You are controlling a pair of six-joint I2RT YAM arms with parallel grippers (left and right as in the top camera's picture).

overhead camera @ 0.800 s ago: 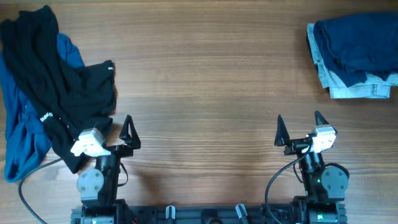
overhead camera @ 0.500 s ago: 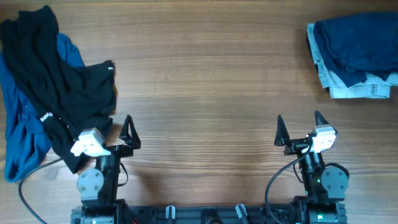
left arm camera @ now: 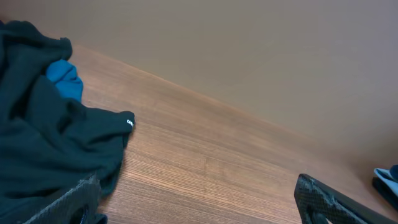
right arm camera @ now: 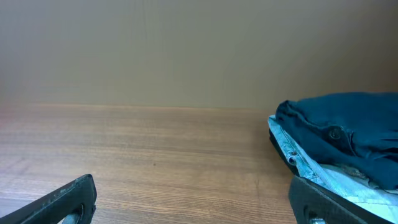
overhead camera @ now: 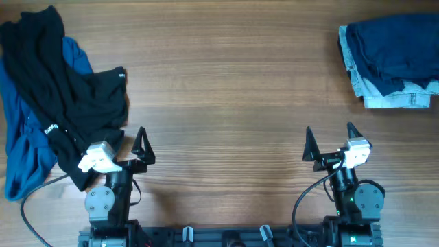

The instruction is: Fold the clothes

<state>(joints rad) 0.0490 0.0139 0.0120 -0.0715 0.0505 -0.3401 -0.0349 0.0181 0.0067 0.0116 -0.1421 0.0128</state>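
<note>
Next, I close my left gripper on the fabric near the black shirt's right-hand edge, beside the bare table.
A crumpled black shirt (overhead camera: 65, 103) with small white logos lies at the table's left, partly on a bright-blue garment (overhead camera: 20, 151). Both show in the left wrist view, the black shirt (left arm camera: 43, 149) and a bit of the blue one (left arm camera: 64, 79). My left gripper (overhead camera: 130, 140) is open and empty at the front left, its left finger beside the black shirt's edge; it also shows in the left wrist view (left arm camera: 199, 208). My right gripper (overhead camera: 329, 140) is open and empty at the front right, over bare wood; it also shows in the right wrist view (right arm camera: 193, 205).
A folded stack of dark-blue and light denim clothes (overhead camera: 391, 62) lies at the back right corner; it also shows in the right wrist view (right arm camera: 342, 143). The wooden table (overhead camera: 226, 89) lies between the piles. The arm bases stand at the front edge.
</note>
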